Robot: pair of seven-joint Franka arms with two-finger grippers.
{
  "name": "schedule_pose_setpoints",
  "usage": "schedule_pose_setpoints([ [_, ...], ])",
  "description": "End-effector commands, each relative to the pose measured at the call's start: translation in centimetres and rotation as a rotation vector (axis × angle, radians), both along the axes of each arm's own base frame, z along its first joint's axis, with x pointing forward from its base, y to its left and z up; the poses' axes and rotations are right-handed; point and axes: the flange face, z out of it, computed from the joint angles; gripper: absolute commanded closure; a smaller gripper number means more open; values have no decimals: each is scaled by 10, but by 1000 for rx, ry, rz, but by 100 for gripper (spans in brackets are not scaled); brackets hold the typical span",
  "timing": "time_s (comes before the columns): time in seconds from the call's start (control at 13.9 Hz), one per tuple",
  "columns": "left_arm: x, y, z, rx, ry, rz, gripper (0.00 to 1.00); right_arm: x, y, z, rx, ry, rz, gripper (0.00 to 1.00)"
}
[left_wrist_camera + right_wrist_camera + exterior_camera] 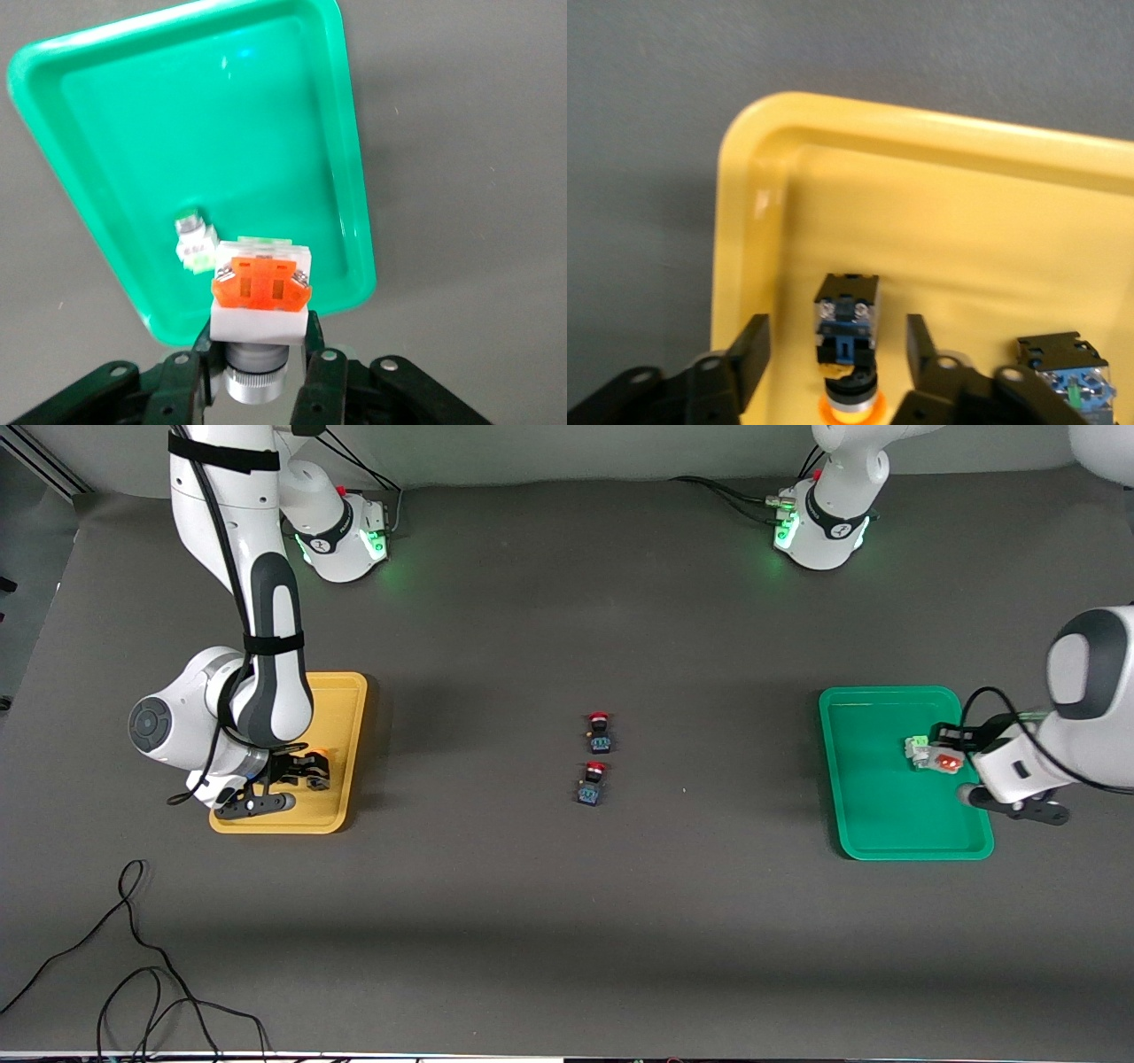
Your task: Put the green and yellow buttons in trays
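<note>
My left gripper will let go of the white-bodied button in the green tray, near the tray's side (pixel 879 766) (pixel 267 221) that faces the red-capped buttons.
My left gripper (pixel 261 359) is shut on a white-bodied button (pixel 261 301) with an orange terminal block and a silver collar. It holds the button over the green tray (pixel 292 106), near the rim. A smaller white and light green button (pixel 195 241) lies in that tray. In the front view the left gripper (pixel 961 766) is over the green tray (pixel 873 815). My right gripper (pixel 837 354) is open low over the yellow tray (pixel 966 204). A black-bodied, yellow-orange capped button (pixel 847 341) lies between its fingers. A second black-bodied button (pixel 1063 367) lies beside it.
Two black-bodied buttons with red caps (pixel 600 731) (pixel 592 781) lie at the table's middle. The yellow tray (pixel 350 717) is toward the right arm's end. Loose black cable (pixel 133 974) lies near the front edge at that end.
</note>
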Motion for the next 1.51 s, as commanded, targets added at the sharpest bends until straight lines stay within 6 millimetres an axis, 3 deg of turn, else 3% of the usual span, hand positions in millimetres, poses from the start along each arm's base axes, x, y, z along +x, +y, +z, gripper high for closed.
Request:
schedule_pose_setpoints([
  [0.0, -23, 3, -38, 8, -46, -16, 100, 16, 8, 30, 26, 7, -19, 0],
  [0.22, -49, -2, -99, 0, -108, -16, 100, 45, 24, 88, -19, 62, -7, 0],
  [0.5, -70, 6, -145, -10, -171, 9, 100, 66, 46, 159, -27, 109, 2, 0],
  [0.72, -75, 6, -160, -16, -195, 12, 100, 71, 54, 197, -35, 119, 24, 0],
  [1.0, -75, 5, -161, -15, -192, 18, 100, 67, 66, 259, -80, 149, 35, 0],
  [1.08, -75, 6, -160, -16, -193, 11, 1, 65, 69, 269, -89, 142, 41, 0],
  [1.29, -75, 6, -157, -15, -195, 6, 0, 49, 84, 309, -155, 98, 67, 0],
  [1.36, -73, 7, -149, -11, -197, 5, 0, 45, 81, 320, -158, 85, 69, 0],
  [1.44, -70, 8, -129, 1, -213, 4, 0, 43, 76, 331, -159, 71, 48, 0],
])
